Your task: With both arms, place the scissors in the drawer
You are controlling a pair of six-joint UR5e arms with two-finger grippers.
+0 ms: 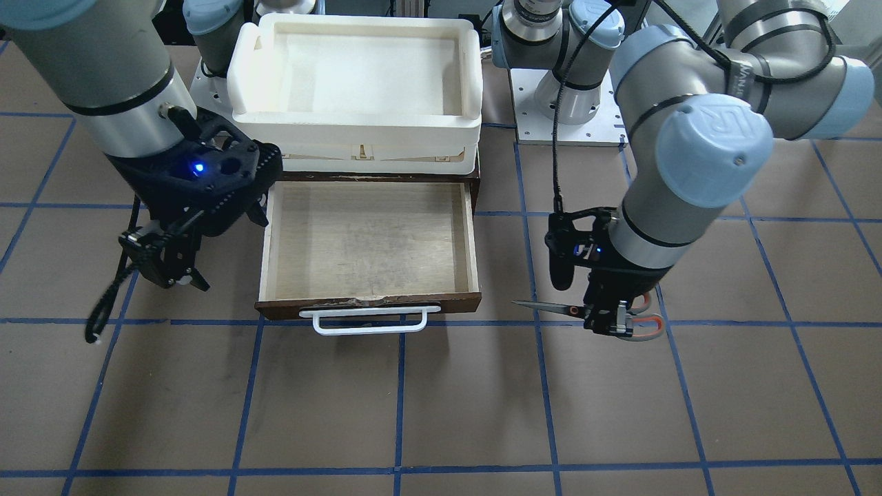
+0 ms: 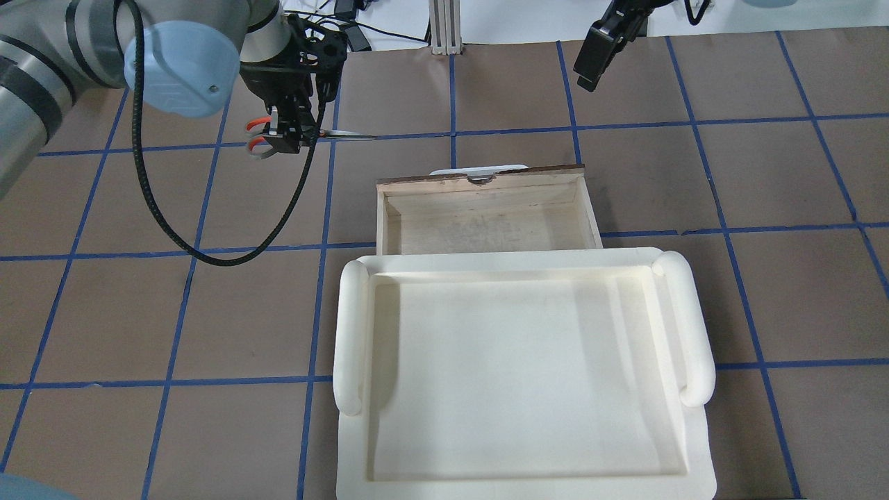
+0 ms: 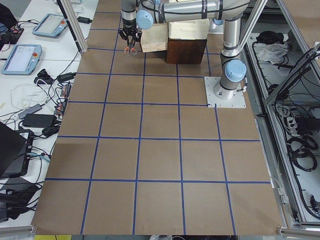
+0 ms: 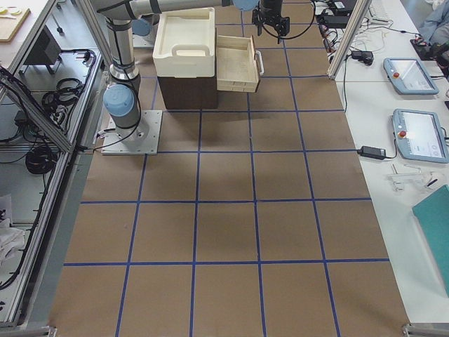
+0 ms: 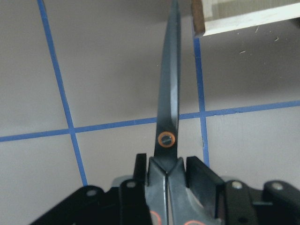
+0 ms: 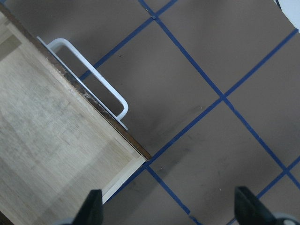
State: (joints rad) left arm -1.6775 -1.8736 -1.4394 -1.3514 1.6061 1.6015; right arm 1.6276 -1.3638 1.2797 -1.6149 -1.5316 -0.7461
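I should release the scissors with my left gripper on the pale drawer's bottom (image 1: 397, 266), just behind its white-handled front side.
The scissors (image 1: 548, 307) have grey, orange-lined loops and dark blades. My left gripper (image 1: 610, 324) is shut on them near the pivot and holds them level over the table, to the left of the drawer, blades pointing toward it. In the left wrist view the blades (image 5: 169, 108) run forward from between the fingers (image 5: 197, 172) toward the drawer's corner (image 5: 199, 18). The drawer (image 1: 269, 234) is pulled out, pale inside and empty, with its white handle (image 1: 370, 321) in front. My right gripper (image 1: 172, 279) is open and empty, raised beside the drawer's right side; its fingertips (image 6: 93, 206) are wide apart.
A cream-white plastic tray (image 2: 351, 326) sits on the dark cabinet above the drawer. A black cable (image 2: 208, 257) hangs in a loop from the left arm. Brown table with blue grid lines lies all around. Both arm bases (image 1: 565, 103) stand behind the cabinet.
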